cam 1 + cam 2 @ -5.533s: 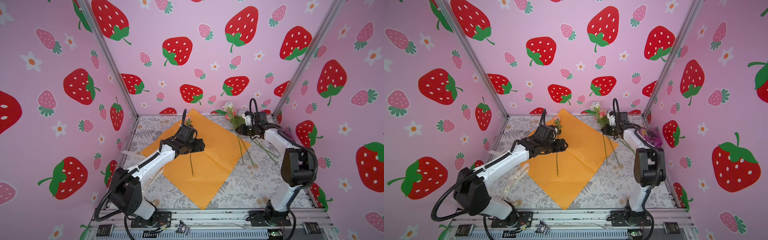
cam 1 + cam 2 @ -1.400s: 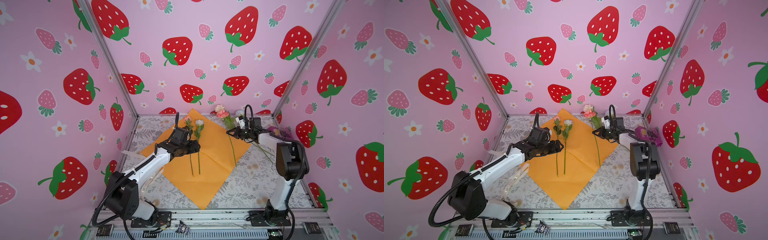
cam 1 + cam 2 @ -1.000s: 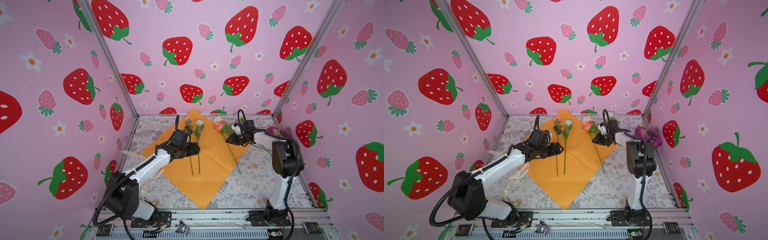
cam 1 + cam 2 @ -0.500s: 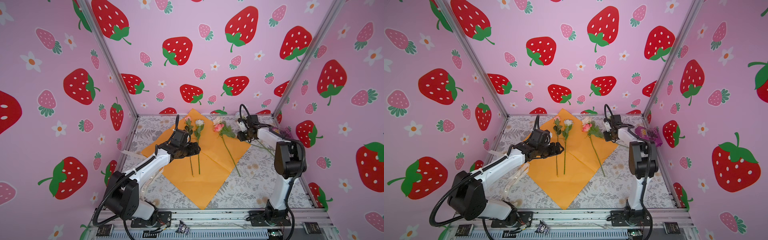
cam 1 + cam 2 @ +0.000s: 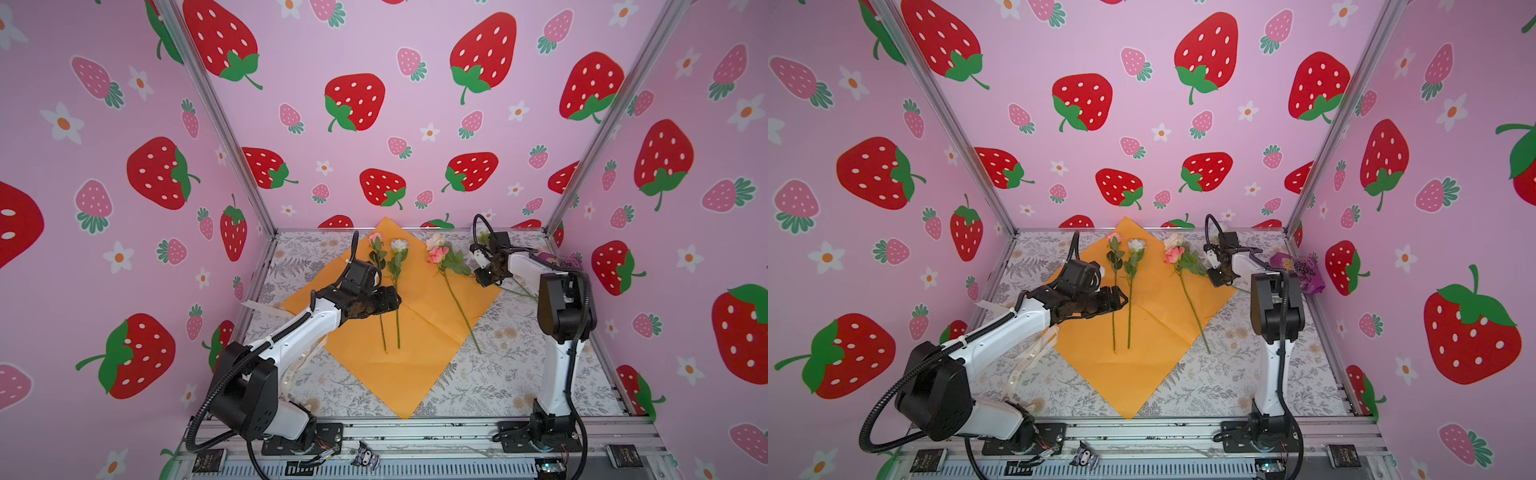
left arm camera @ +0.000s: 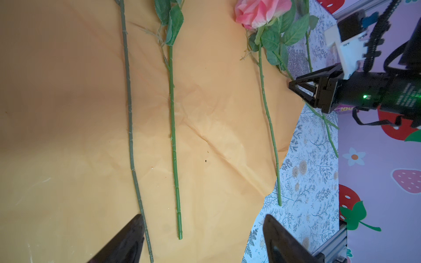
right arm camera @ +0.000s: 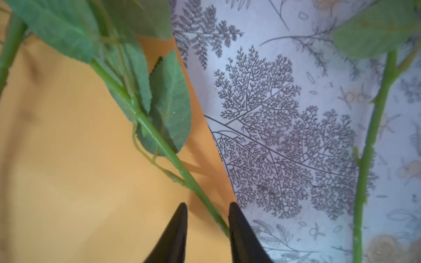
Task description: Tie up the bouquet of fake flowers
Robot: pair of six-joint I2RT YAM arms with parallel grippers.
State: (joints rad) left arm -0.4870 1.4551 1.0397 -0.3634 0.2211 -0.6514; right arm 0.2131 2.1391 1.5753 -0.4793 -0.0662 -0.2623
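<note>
The leafy green stem leans at a slant on a finger of my right gripper. I should open that gripper's fingers and take the stem squarely (image 7: 187, 178) below the leaves before I lift it.
The bouquet of fake flowers lies loose. A pink rose (image 5: 376, 237) and a white rose (image 5: 400, 245) rest side by side on the orange wrapping paper (image 5: 415, 374). A pink rose (image 5: 437, 254) beside a cream one (image 5: 435, 240) lies further right, its stem (image 6: 270, 127) running off the paper. My left gripper (image 6: 202, 218) hovers open over the two stem ends. My right gripper (image 7: 207, 207) is low at the paper's right edge. Its jaws stand narrowly apart around a leafy green stem (image 7: 159, 141) that touches one finger (image 7: 237, 218).
Another stem (image 7: 369, 148) lies on the leaf-printed floor (image 5: 478, 386) beyond the right gripper. A purple snack packet (image 5: 1300, 266) sits by the right wall. A cream ribbon (image 5: 1025, 361) lies under the left arm. Strawberry walls enclose the floor on three sides.
The right gripper let the pink rose down onto the right of the paper, drew back towards the paper's right edge and narrowed its jaws around another stem. The left arm has hardly moved.
</note>
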